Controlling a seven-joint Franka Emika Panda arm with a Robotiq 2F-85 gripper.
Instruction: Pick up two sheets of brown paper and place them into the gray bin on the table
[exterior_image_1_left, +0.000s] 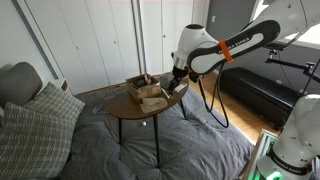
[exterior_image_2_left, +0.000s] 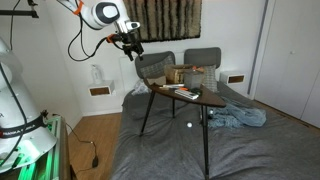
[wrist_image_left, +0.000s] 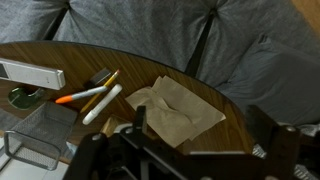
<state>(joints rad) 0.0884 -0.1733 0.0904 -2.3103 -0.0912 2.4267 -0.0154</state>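
Observation:
The fingers of my gripper need to close on the raised edge (exterior_image_1_left: 154, 101) (wrist_image_left: 186, 118) of the top sheet of brown paper, where it lies over the sheet underneath.
The sheets of brown paper (wrist_image_left: 175, 108) lie crumpled and overlapping on the dark wooden table (wrist_image_left: 235, 100), near its edge. They also show as a pale patch in an exterior view (exterior_image_1_left: 152, 103). The gray bin (wrist_image_left: 40, 135), a dark mesh container, stands at the lower left of the wrist view, beside the paper. My gripper (wrist_image_left: 200, 135) is open and empty. It hovers above the table's edge, well above the paper and off to its side. It shows in both exterior views (exterior_image_1_left: 178, 76) (exterior_image_2_left: 131, 46).
An orange marker (wrist_image_left: 78, 97), a white marker (wrist_image_left: 102, 103), a green roll (wrist_image_left: 20, 97) and a flat gray-white block (wrist_image_left: 30, 73) lie near the bin. A brown box (exterior_image_1_left: 140, 87) stands on the table. Gray cushions and bedding surround the table.

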